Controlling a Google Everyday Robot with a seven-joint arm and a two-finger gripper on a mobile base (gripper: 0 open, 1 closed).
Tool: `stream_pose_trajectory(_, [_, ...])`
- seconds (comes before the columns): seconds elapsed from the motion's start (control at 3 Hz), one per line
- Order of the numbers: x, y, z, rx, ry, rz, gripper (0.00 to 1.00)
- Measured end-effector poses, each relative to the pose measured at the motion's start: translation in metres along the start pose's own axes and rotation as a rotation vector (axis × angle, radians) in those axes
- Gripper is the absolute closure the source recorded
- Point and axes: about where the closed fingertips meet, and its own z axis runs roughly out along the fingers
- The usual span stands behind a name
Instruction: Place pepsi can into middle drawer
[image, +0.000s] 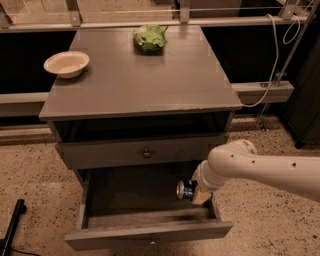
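Note:
Next, the gripper releases the pepsi can on the middle drawer's bottom, close behind its front panel (176, 206). The can now hangs just above the drawer's inside.
The pepsi can (185, 189), blue with a silver end, lies on its side in my gripper (196, 191) at the end of the white arm coming in from the right. The can hangs over the right side of the open middle drawer (150, 234), a wide grey box pulled out below the shallower drawer front with a round dark knob (146, 153). The can sits just above the drawer's inside, near its right wall. My gripper is shut on the can.
The grey cabinet top (145, 80) carries a beige bowl (66, 63) at the left and a green bag (149, 38) at the back. A white cable (272, 60) hangs at the right. A dark rod (11, 227) lies on the speckled floor at the lower left.

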Motion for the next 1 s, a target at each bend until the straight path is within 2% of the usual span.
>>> stream_pose_trajectory(0.33, [0.010, 0.018, 0.053, 0.007, -0.040, 0.020, 1.00])
stream_pose_trajectory(0.67, [0.007, 0.017, 0.060, 0.015, -0.054, 0.021, 1.00])
stream_pose_trajectory(1.0, [-0.001, 0.020, 0.081, 0.002, -0.078, -0.035, 1.00])
